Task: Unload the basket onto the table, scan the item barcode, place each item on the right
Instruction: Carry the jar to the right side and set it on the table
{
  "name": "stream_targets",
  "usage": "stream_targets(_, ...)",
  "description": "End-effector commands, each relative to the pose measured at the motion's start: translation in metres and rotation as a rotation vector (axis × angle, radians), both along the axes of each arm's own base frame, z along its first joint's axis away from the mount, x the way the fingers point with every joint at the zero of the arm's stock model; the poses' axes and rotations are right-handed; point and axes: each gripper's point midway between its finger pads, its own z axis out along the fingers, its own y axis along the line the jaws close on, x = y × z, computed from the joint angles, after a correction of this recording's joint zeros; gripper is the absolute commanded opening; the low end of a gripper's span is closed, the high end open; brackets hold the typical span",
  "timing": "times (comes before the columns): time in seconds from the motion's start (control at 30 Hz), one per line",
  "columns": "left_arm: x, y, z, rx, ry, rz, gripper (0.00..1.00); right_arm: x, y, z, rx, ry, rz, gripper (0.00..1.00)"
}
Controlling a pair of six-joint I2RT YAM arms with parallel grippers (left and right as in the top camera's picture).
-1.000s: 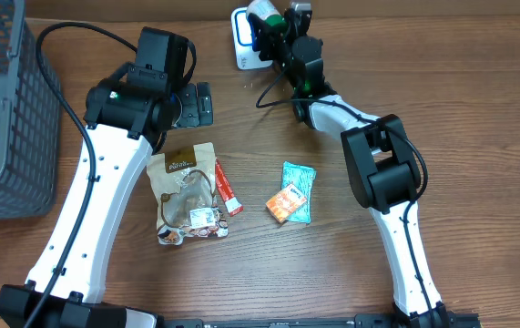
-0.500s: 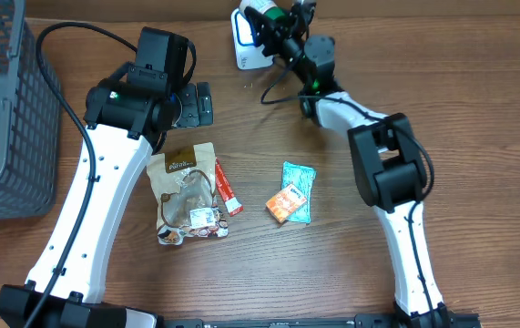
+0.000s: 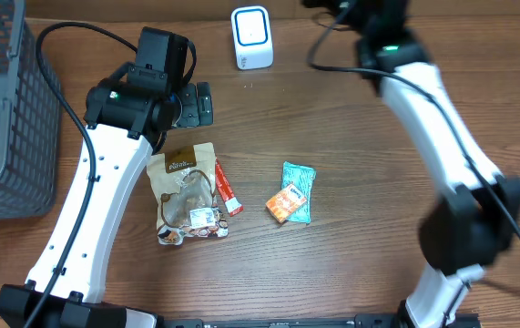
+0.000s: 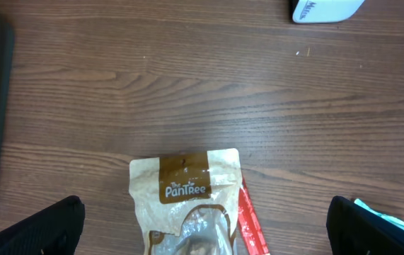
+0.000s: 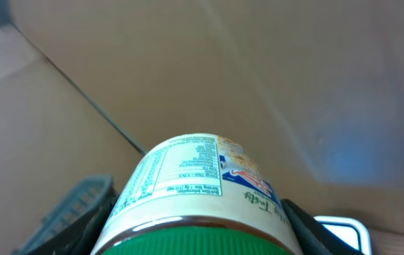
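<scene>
My right gripper releases the jar next on the bare table point(image 3: 447, 178) past the teal packet, away from the Pantree bag.
The item is a jar point(image 5: 194, 191) with a green lid and a white printed label. My right gripper point(image 5: 198, 237) is shut on it, a dark finger point(image 5: 313, 228) on each side. It is held high, and the white scanner point(image 5: 342, 230) shows low and right behind it. From overhead, the scanner point(image 3: 252, 36) stands at the table's far edge. The right arm point(image 3: 423, 91) reaches to the top border, which cuts off its gripper and the jar. My left gripper point(image 4: 212, 237) hangs open above a tan Pantree bag point(image 4: 187, 198).
A red stick pack point(image 3: 228, 189) lies beside the Pantree bag point(image 3: 187, 191). A teal packet point(image 3: 300, 189) with a small orange box point(image 3: 284, 204) on it lies mid-table. A grey mesh basket point(image 3: 5, 118) stands at the left edge.
The right arm has swung up and to the right, carrying the jar away from in front of the scanner, which now shows whole. The left arm has not moved.
</scene>
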Motion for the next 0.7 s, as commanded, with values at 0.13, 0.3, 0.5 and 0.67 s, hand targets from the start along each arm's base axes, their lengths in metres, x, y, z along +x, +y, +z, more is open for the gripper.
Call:
stream_targets(0.13,0.002,0.003,0.006,0.016,-0.018,-0.006,1.0,-0.057,-0.122,-0.039,-0.06,0.462,-0.229,0.04)
stream_targets(0.3,0.002,0.003,0.006,0.016,-0.018,-0.006,1.0,-0.097,-0.203,-0.13,-0.223,0.839,-0.45,0.05)
stream_targets(0.5,0.002,0.003,0.006,0.016,-0.018,-0.005,1.0,-0.144,-0.272,-0.207,-0.406,1.134,-0.661,0.09)
stream_targets(0.67,0.002,0.003,0.006,0.016,-0.018,-0.005,1.0,-0.169,-0.298,-0.251,-0.457,1.243,-0.733,0.09)
